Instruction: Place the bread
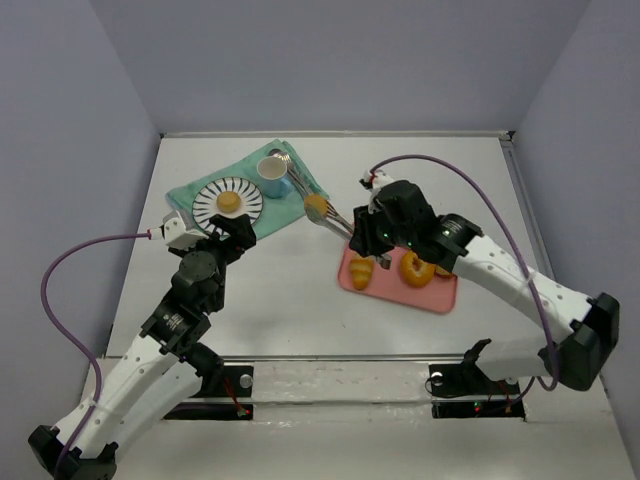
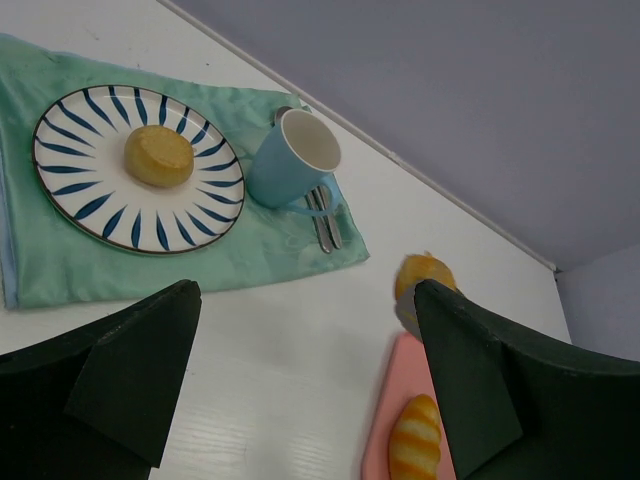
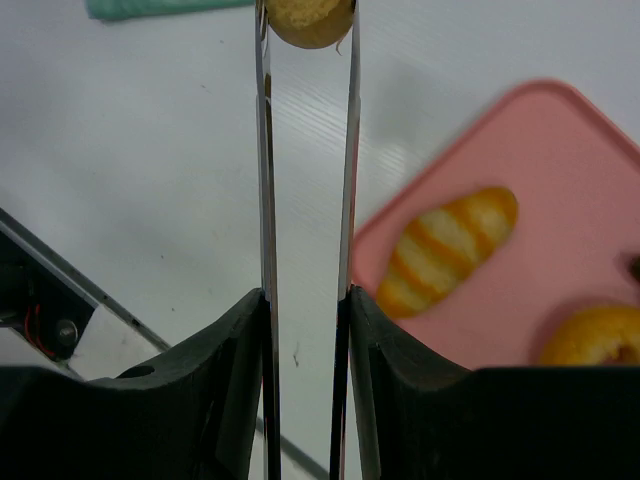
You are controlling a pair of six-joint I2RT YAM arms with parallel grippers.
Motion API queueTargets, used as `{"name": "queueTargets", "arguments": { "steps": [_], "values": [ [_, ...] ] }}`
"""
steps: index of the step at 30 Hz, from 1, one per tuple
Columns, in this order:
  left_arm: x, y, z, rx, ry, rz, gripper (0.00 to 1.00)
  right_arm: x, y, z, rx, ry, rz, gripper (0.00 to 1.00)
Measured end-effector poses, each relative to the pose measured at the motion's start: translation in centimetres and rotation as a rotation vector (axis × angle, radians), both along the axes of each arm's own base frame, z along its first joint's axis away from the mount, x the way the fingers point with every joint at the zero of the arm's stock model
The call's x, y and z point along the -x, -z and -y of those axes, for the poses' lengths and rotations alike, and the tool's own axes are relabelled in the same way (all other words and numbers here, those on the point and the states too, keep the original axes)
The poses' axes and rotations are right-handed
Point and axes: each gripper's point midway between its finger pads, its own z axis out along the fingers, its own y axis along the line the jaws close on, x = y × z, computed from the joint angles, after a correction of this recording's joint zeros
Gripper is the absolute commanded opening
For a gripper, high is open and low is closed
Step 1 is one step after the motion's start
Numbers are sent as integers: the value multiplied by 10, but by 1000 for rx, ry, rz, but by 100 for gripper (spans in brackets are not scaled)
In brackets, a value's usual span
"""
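Next, I will set the piece of bread down on the striped plate beside the other piece, using the metal tongs in my right gripper. The bread is now held above the table (image 1: 291, 294) (image 3: 197, 203).
My right gripper (image 1: 366, 238) (image 3: 305, 330) is shut on a pair of metal tongs (image 3: 265, 150). The tongs pinch a round golden bread roll (image 1: 316, 206) (image 3: 308, 18) at their tips, held above the white table between the pink tray (image 1: 400, 290) and the green cloth (image 1: 190, 192). The roll also shows in the left wrist view (image 2: 425, 275). A blue-striped plate (image 1: 205, 205) (image 2: 60, 180) on the cloth carries one round bun (image 1: 229, 201) (image 2: 158, 155). My left gripper (image 1: 228, 232) (image 2: 305, 400) is open and empty, just near of the plate.
The pink tray (image 3: 560, 150) holds a striped loaf (image 1: 361, 270) (image 3: 450, 250) and a round bread (image 1: 416, 268) (image 3: 595, 335). A blue cup (image 1: 272, 176) (image 2: 295, 160) stands on the cloth beside cutlery (image 2: 325, 220). Grey walls enclose the table.
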Motion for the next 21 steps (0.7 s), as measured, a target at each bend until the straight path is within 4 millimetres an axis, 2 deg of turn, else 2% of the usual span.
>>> {"name": "queueTargets", "arguments": {
  "steps": [4,7,11,16,21],
  "values": [
    [0,-1,-1,3,-1,3,99,-31,11,-61,-30,-161,-1,26],
    [1,-2,-2,5,-6,7,99,-61,16,-119,-87,-303,18,27],
    [2,-4,-3,10,-10,13,99,-88,24,-169,-142,-406,21,30],
    [2,-2,-4,4,-15,7,99,-113,46,-213,-178,-479,24,37],
    [2,-2,-4,4,-16,6,99,-120,80,-235,-158,-514,-10,52]
  ]
}}
